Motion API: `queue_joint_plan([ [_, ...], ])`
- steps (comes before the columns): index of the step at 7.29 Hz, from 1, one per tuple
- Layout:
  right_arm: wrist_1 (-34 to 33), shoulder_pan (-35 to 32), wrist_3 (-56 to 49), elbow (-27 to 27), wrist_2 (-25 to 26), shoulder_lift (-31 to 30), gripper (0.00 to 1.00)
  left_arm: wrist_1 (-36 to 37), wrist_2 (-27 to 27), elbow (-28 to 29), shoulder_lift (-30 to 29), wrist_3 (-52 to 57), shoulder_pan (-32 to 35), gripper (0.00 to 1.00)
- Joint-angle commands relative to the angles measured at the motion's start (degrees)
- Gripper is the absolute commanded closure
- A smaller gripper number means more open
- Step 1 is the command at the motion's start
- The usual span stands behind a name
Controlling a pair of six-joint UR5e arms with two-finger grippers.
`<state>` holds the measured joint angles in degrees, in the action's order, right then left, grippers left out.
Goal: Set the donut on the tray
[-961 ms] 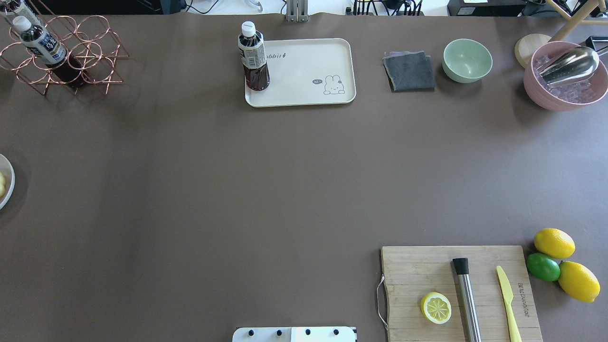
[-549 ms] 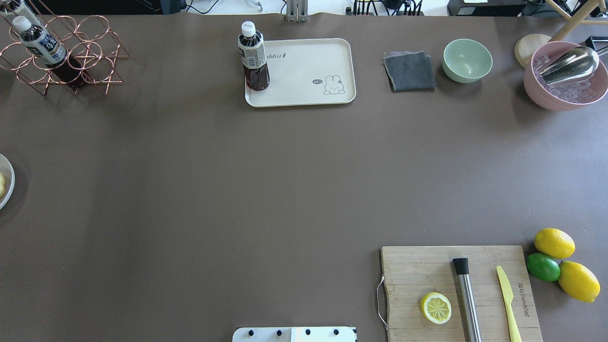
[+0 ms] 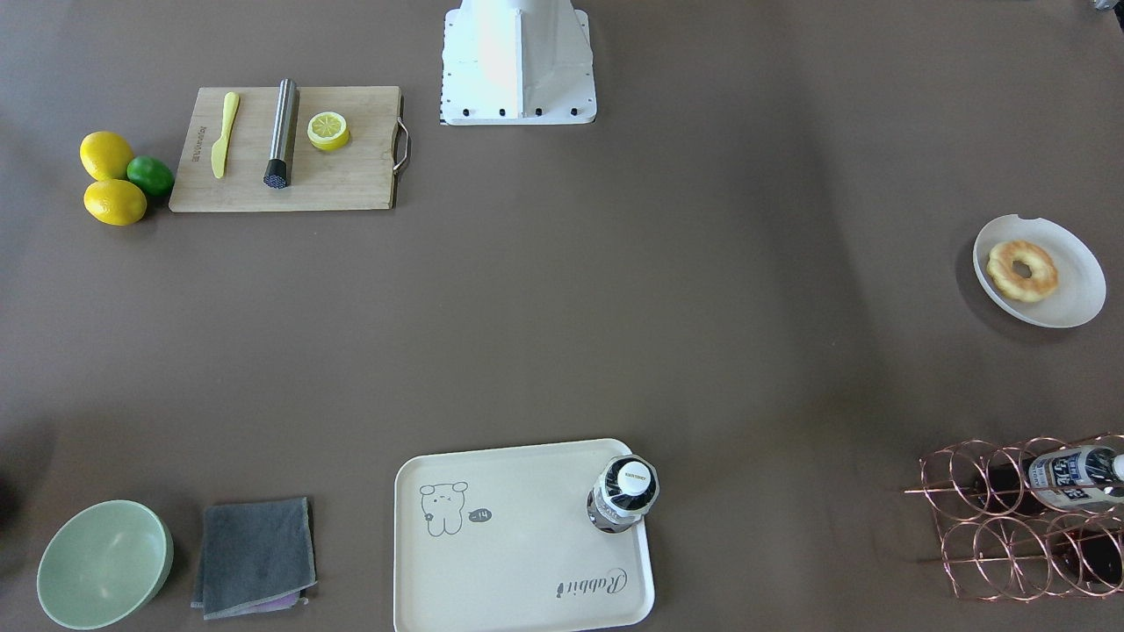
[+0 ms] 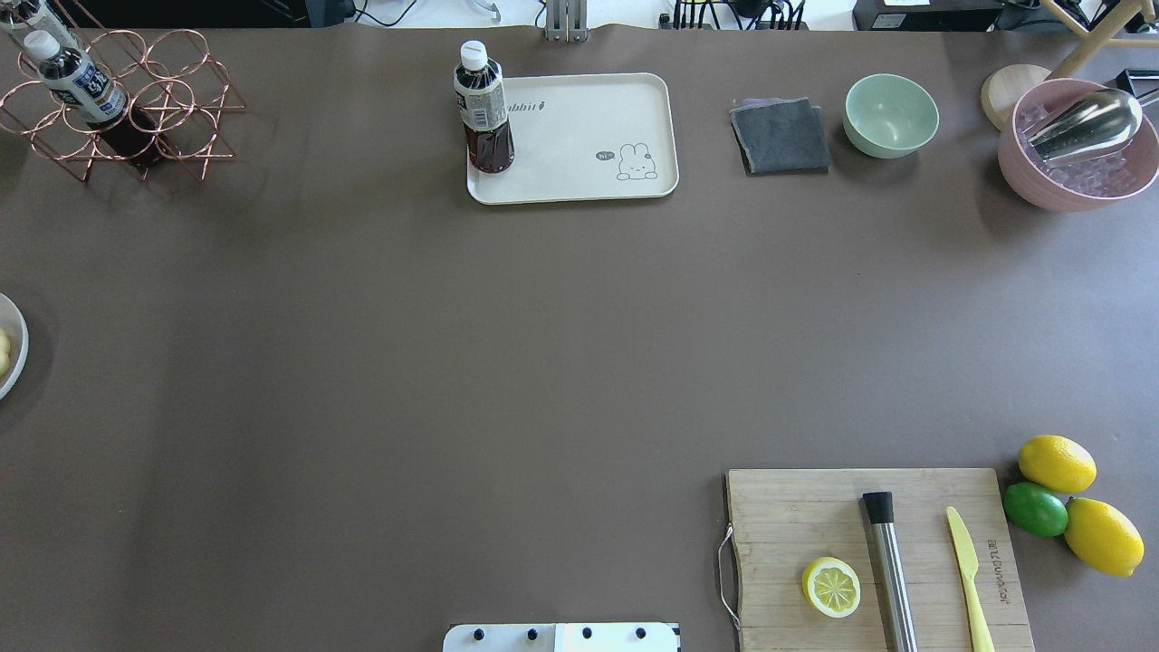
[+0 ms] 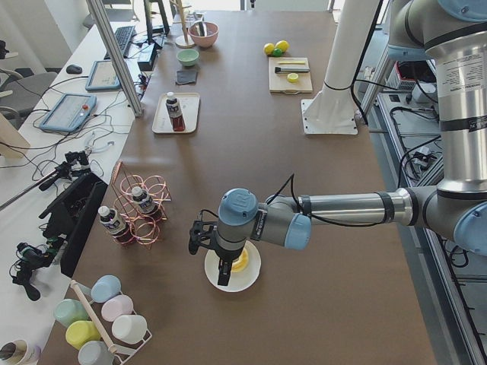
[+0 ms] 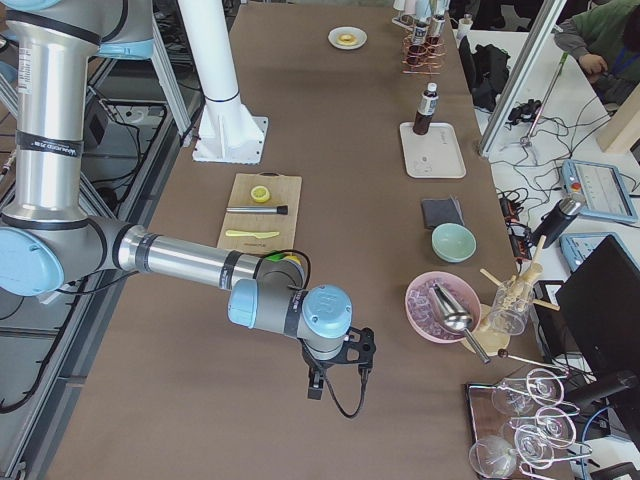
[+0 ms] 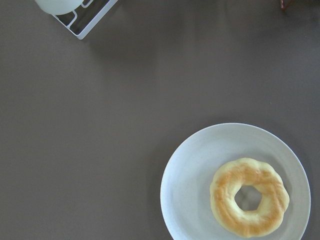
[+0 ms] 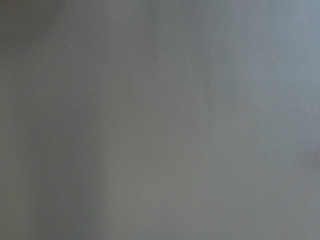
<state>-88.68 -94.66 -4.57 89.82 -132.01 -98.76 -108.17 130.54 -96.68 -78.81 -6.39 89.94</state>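
I will next move my left gripper to the white plate and close it on the plate's rim (image 3: 1103,283) (image 7: 162,190) at the side farthest from the cutting board.
The golden ring donut (image 3: 1021,270) lies on a round white notched plate (image 3: 1071,298) at the table's left end. It also shows in the left wrist view (image 7: 249,197), and only a sliver shows at the overhead view's left edge (image 4: 3,351). The cream tray (image 4: 579,136) with the rabbit drawing sits at the far middle and carries an upright dark bottle (image 4: 484,109). My left gripper (image 5: 221,275) hangs above the plate in the exterior left view; it is open. My right gripper (image 6: 316,385) hovers open over bare table near the right end.
A copper wire rack (image 4: 118,100) with bottles stands at the far left. A grey cloth (image 4: 780,136), a green bowl (image 4: 891,115) and a pink bowl (image 4: 1077,145) line the far right. A wooden cutting board (image 4: 788,525) with a lemon half (image 4: 831,587) is near right.
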Motion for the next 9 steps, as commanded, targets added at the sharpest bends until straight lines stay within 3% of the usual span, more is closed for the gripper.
queue_joint_plan([
  [1, 0.00, 0.00, 0.09, 0.18, 0.00, -0.21, 0.00, -3.18, 3.66, 0.27, 0.24, 0.15, -0.03, 0.02],
  [4, 0.00, 0.00, 0.17, 0.97, -0.09, 0.05, 0.00, -8.37, 5.52, 0.62, 0.68, -0.29, -0.12, 0.02],
  [5, -0.09, 0.00, 0.09, 4.20, -0.26, -0.73, 0.00, -8.46, 5.60, 2.53, -0.10, -0.12, -0.29, 0.02],
  [7, 0.87, 0.00, 0.09, 8.43, -8.91, -1.35, 0.00, -14.84, 5.26, 7.18, -0.02, -0.12, -0.64, 0.02],
  [9, 9.38, 0.09, 0.18, 7.84, -12.90, -2.22, 0.00, -19.44, 5.43, 11.59, -0.29, -0.38, -0.82, 0.02],
])
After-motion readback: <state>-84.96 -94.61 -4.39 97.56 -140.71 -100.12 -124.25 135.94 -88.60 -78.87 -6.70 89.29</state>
